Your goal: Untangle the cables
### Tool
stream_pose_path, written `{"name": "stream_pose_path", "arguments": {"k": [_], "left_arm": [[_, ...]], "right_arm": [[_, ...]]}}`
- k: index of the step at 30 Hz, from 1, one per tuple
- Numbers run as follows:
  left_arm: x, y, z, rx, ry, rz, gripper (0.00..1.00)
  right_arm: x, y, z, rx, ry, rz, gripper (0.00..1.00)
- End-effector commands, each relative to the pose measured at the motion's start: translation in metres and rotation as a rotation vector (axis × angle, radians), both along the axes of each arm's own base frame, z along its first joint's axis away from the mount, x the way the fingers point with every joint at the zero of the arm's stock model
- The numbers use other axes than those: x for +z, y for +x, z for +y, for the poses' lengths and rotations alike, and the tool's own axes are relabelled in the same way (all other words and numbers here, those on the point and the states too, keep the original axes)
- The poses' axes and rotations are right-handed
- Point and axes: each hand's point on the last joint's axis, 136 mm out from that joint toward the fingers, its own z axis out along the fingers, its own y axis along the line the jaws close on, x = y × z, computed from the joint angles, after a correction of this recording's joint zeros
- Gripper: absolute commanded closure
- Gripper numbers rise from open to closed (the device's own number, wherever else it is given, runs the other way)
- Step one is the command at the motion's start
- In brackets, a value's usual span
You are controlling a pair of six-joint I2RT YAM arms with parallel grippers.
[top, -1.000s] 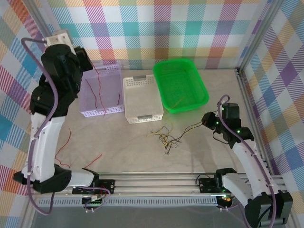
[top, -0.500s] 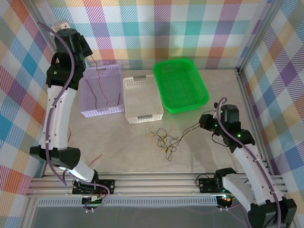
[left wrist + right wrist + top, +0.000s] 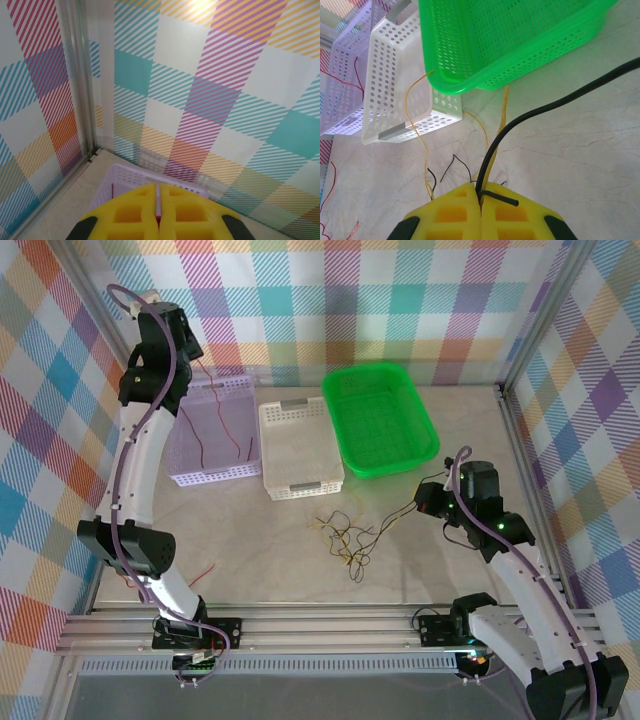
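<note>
Next, my left gripper sets the red cable down on the bottom of the lilac basket. It will let go between the other red cables [image 3: 236, 434] there.
My left gripper [image 3: 192, 350] is raised high at the back left, shut on a thin red cable [image 3: 208, 400] that hangs down into the lilac basket [image 3: 215, 476]. In the left wrist view a red speck [image 3: 158, 218] sits in the seam of the closed left gripper [image 3: 158, 187], above the lilac basket's rim [image 3: 125, 175]. My right gripper [image 3: 425, 502] is low on the right, shut on a black cable [image 3: 540, 110] and a yellow cable [image 3: 504, 107] at the right gripper's seam [image 3: 481, 187]. A tangle of black and yellow cables [image 3: 345, 530] lies mid-table.
A white basket [image 3: 300, 490] stands beside the lilac one, and a green basket [image 3: 385, 466] sits at the back right. More red cables lie in the lilac basket [image 3: 248, 445]. One red cable [image 3: 205, 573] rests near the left arm's base.
The left arm has stretched down and back, carrying its gripper over the lilac basket with the red cable. The right gripper has edged slightly left, holding its cables.
</note>
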Motion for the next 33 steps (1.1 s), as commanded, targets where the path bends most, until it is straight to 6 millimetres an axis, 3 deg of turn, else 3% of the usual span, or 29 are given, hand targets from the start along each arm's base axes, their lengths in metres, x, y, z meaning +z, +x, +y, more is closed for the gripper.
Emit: {"name": "stream_pose_path", "arguments": {"k": [1, 11, 19, 33], "left_arm": [[-0.016, 0.011, 0.009, 0.019, -0.029, -0.001, 1.0], [-0.074, 0.021, 0.015, 0.031, -0.044, 0.1, 1.0], [-0.137, 0.021, 0.014, 0.038, -0.059, 0.2, 1.0], [-0.23, 0.016, 0.012, 0.066, -0.105, 0.358, 1.0]], "right_arm": [[0.01, -0.002, 0.006, 0.037, -0.002, -0.033, 1.0], [0.007, -0.005, 0.01, 0.048, -0.011, -0.029, 1.0], [0.005, -0.009, 0.012, 0.059, -0.019, -0.023, 1.0], [0.001, -0.011, 0.015, 0.07, -0.029, -0.018, 1.0]]}}
